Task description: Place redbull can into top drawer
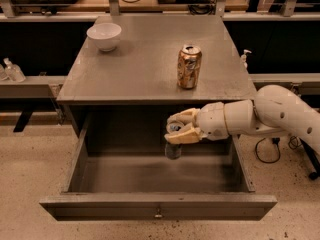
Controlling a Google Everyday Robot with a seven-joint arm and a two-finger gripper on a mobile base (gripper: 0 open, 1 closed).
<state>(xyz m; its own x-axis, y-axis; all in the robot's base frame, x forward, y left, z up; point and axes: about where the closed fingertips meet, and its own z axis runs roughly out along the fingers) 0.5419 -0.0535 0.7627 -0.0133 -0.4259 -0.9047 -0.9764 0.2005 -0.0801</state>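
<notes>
The redbull can, now hanging upright inside the drawer, will be let go by my gripper upright on the middle of the open top drawer's bottom (172, 169).
The top drawer (75, 159) of the grey cabinet is pulled wide open, its small metal knob (158, 214) centred on the front panel. My gripper (178, 127) reaches in from the right over the drawer's back middle. Its tan fingers are shut on the redbull can (173, 145), a slim silver-and-blue can held upright, its silver top showing between the fingers and its lower part hanging inside the drawer just above the floor.
A wider gold can (189, 66) stands on the cabinet top (140, 69) right of centre. A white bowl (104, 36) sits at its back left. A shelf with bottles (12, 70) lies to the left. Cables lie on the floor at right.
</notes>
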